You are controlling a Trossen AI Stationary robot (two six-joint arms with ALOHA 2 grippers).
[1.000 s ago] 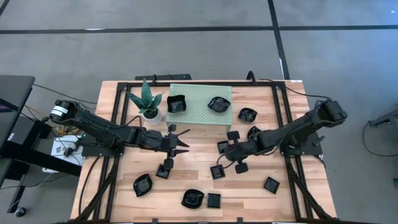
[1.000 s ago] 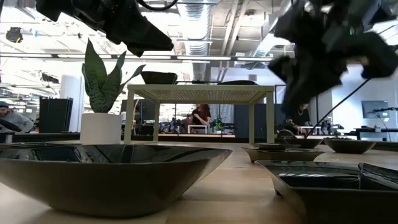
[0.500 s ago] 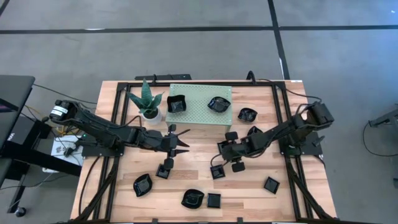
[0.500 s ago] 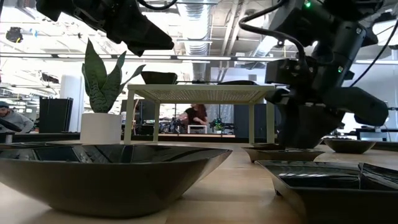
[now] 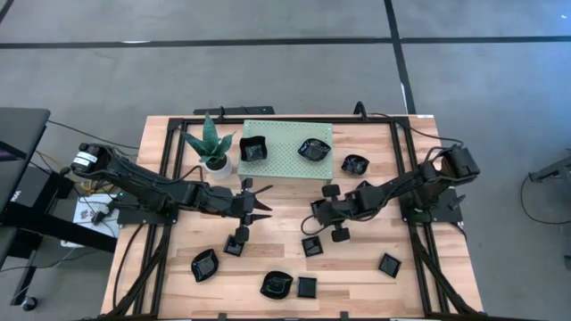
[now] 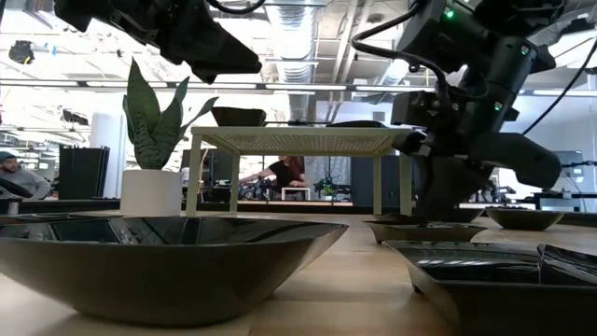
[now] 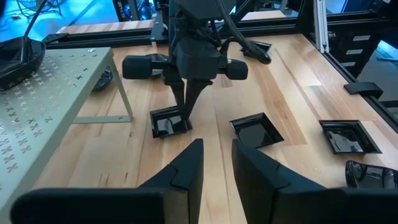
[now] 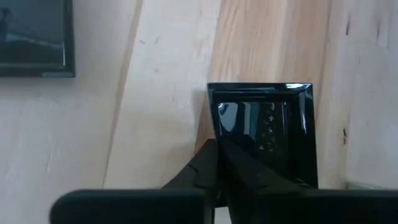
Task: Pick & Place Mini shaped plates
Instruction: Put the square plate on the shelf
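The small square plate, now at the table's middle, will go down from my right gripper onto the pale green stand point(image 5: 286, 150) between the black plates.
Several mini shaped plates, all glossy black, lie scattered on the wooden table point(image 5: 277, 227). My right gripper point(image 7: 186, 114) points down at the table's middle, fingers pressed together on the rim of a small square plate point(image 7: 166, 123). The right wrist view shows that square plate point(image 8: 267, 127) just past the closed fingertips point(image 8: 214, 149). My left gripper point(image 5: 264, 203) hovers left of it, open and empty, its fingers point(image 7: 186, 171) aimed toward the right gripper. Another square plate point(image 7: 256, 129) lies close by.
A pale green perforated stand point(image 5: 285, 159) at the back holds two plates point(image 5: 253, 149). A potted plant point(image 5: 211, 143) stands to its left. More plates sit along the front edge point(image 5: 277, 284) and on the right point(image 5: 389, 264). Black rails frame the table.
My right gripper has come down and a little leftward onto the square plate with its fingers open, then shut them on the rim. The left arm has stayed still.
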